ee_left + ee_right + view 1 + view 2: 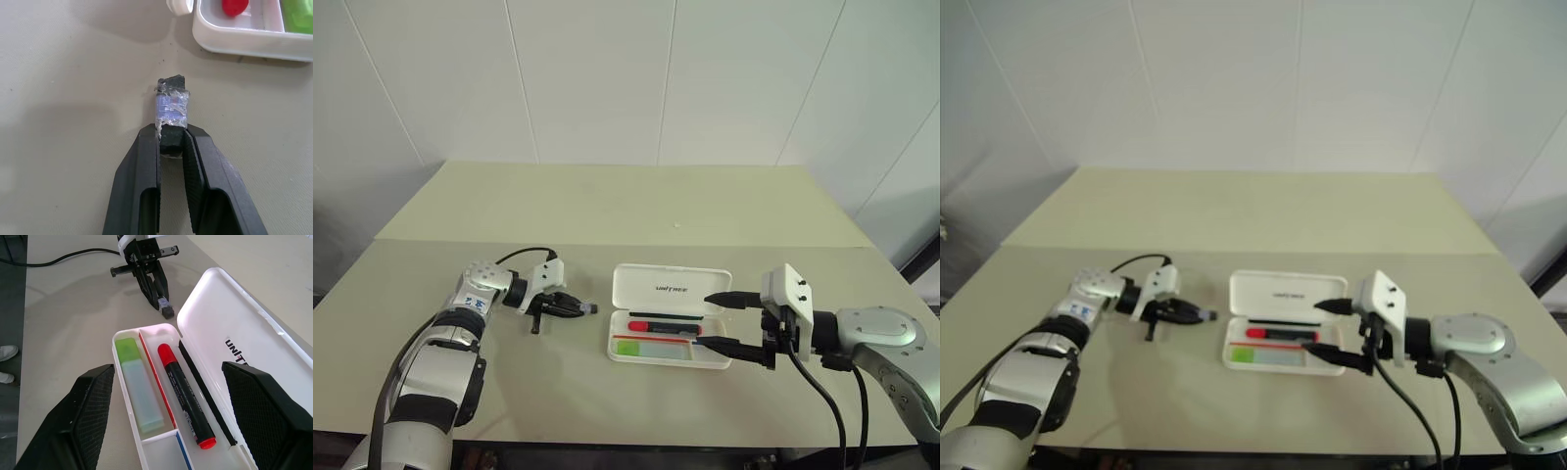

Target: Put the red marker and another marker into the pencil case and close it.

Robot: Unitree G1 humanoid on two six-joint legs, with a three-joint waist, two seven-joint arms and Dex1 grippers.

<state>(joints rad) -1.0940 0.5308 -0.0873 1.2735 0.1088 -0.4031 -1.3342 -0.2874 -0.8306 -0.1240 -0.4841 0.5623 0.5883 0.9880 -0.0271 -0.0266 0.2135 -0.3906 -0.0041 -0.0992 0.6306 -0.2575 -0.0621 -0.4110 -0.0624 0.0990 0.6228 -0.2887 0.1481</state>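
Next, my left gripper releases the small dark piece so that it rests in the pencil case's end compartment (pixel 710 349) beyond the flat, pale item with the lime-green end.
The pencil case (pixel 671 285) lies open on the table, its white lid tipped back. In its tray the red marker (pixel 186 391) lies beside the lime-green marker (pixel 139 391), a red divider between them. My right gripper (pixel 703 319) stands open at the case's right end, one finger over the lid and one over the tray, holding nothing. To the left of the case, my left gripper (pixel 171 136) is shut on a small dark piece (pixel 171 105) wrapped in clear tape, just above the tabletop.
A black cable (pixel 521 254) loops over my left wrist. The pale table (pixel 607 206) stretches back to a white panelled wall. Its front edge runs close beneath both arms.
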